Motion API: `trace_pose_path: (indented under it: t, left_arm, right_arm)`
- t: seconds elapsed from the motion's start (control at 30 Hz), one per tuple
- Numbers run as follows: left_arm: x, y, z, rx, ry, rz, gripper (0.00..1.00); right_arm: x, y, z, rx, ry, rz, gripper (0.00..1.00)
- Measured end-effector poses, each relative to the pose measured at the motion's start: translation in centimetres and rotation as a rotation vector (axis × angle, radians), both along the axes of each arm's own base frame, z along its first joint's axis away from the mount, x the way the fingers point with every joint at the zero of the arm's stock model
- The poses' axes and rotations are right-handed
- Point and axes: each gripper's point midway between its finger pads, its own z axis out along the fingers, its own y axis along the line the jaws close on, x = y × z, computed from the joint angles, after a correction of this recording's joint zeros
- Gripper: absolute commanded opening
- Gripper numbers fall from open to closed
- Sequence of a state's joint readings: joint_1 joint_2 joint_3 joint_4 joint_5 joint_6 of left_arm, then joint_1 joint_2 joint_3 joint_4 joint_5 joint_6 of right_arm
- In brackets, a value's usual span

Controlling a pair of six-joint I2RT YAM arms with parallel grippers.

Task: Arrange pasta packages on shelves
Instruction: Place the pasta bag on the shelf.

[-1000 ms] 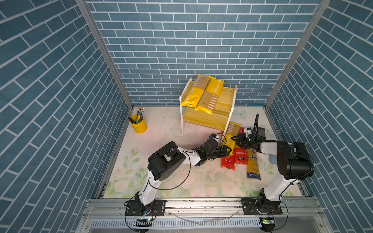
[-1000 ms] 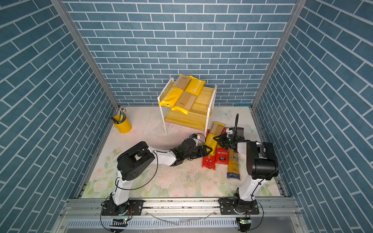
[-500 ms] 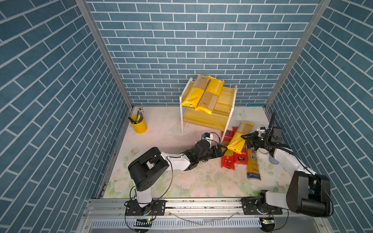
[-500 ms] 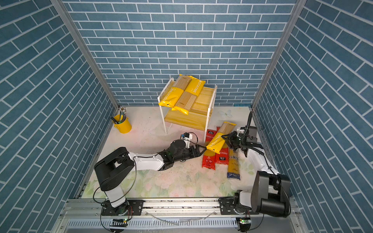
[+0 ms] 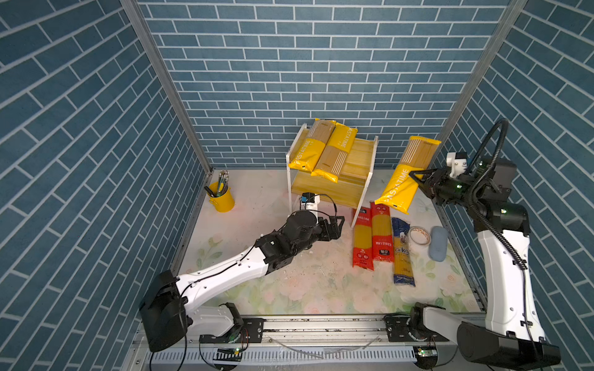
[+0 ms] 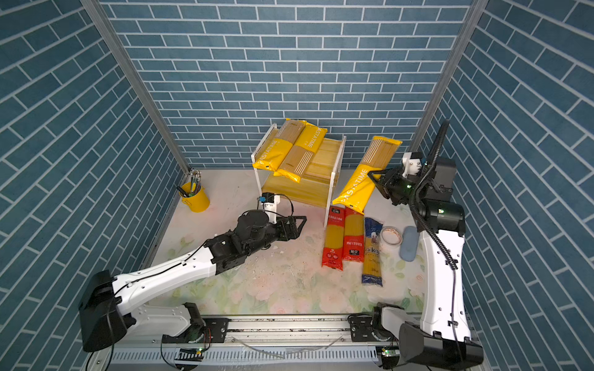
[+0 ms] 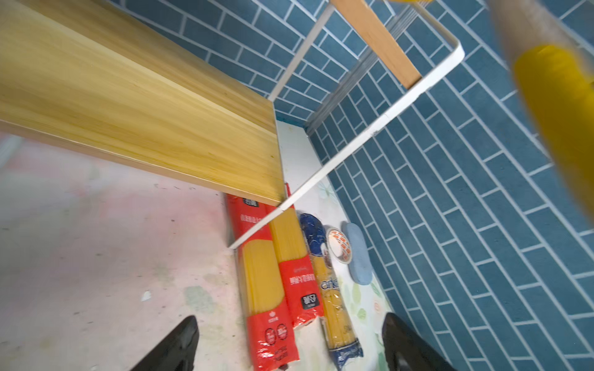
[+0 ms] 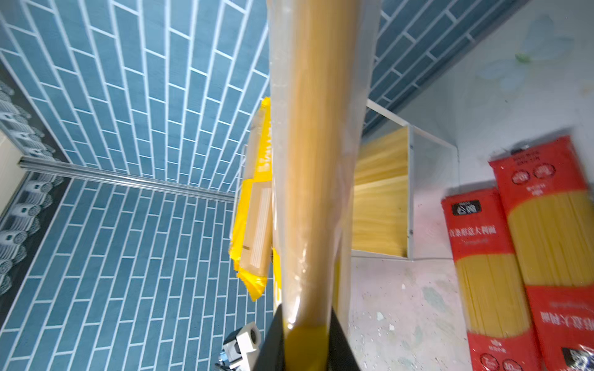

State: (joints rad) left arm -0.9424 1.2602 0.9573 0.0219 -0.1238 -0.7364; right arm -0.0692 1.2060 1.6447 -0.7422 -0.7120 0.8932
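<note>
Next, I release the PASTATIME bag, now tilted in the air beside the rack, from my right gripper on the top board's bare strip (image 5: 359, 154), against the PASTATIME packages that are lying there.
The shelves (image 5: 360, 159) stand at the back, with two PASTATIME pasta packages (image 5: 321, 151) side by side on the top board. My right gripper (image 5: 418, 180) is shut on a third PASTATIME bag (image 5: 405, 175) and holds it tilted in the air to the right of the rack; in the right wrist view the bag (image 8: 316, 160) runs up from between the jaws. Two red-ended bags (image 5: 373, 236) and a blue-ended bag (image 5: 401, 253) lie on the table. Low in front of the rack, my left gripper (image 5: 337, 225) is open and empty, its fingers (image 7: 183, 340) apart over the table.
A yellow pencil cup (image 5: 221, 199) stands at the back left. A tape roll (image 5: 419, 236) and a blue-grey oblong pad (image 5: 437, 243) lie right of the blue-ended bag. Brick walls close in on three sides. The lower shelf board (image 7: 144, 112) is bare.
The right arm has lifted the PASTATIME bag off the table, up and to the right. The left gripper has drawn back to the left, away from the bags.
</note>
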Motion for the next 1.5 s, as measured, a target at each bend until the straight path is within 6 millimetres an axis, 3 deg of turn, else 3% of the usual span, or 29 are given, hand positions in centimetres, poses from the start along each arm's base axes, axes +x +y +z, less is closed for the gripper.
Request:
trace_pose_path:
  t: [0.1, 0.2, 0.3, 0.43, 0.6, 0.7, 0.97, 1.47, 1.5]
  left_arm:
    - [0.0, 1.4, -0.1, 0.057, -0.019, 0.030, 0.91]
    - [0.0, 2.0, -0.5, 0.098, -0.022, 0.048, 0.91]
    - [0.1, 2.3, -0.9, 0.118, -0.017, 0.055, 0.91]
    - [0.0, 2.5, -1.4, 0.131, -0.012, 0.063, 0.91]
    - [-0.1, 3.1, -2.6, 0.152, 0.000, 0.073, 0.91]
    - [-0.2, 3.3, -2.8, 0.157, 0.002, 0.078, 0.91]
    - [-0.2, 3.4, -2.9, 0.158, 0.001, 0.082, 0.91]
    - [-0.1, 3.5, -3.2, 0.160, 0.007, 0.090, 0.91]
    - [-0.1, 3.6, -3.3, 0.162, 0.008, 0.091, 0.90]
  right_arm:
    - [1.3, 2.5, 3.4, -0.013, -0.053, 0.065, 0.00]
    - [3.1, 5.5, 4.6, -0.020, -0.061, 0.134, 0.00]
    - [5.6, 8.1, 3.8, -0.034, -0.027, 0.172, 0.00]
    - [9.0, 10.2, 1.0, -0.073, 0.051, 0.160, 0.00]
    - [11.2, 10.8, -3.1, -0.141, 0.163, 0.075, 0.00]
    - [11.3, 10.5, -4.1, -0.171, 0.198, 0.027, 0.00]
    - [11.3, 10.7, -4.4, -0.168, 0.217, 0.002, 0.00]
    - [13.6, 13.9, -5.8, -0.136, 0.221, 0.047, 0.00]
    - [13.6, 13.8, -5.8, -0.136, 0.222, 0.046, 0.04]
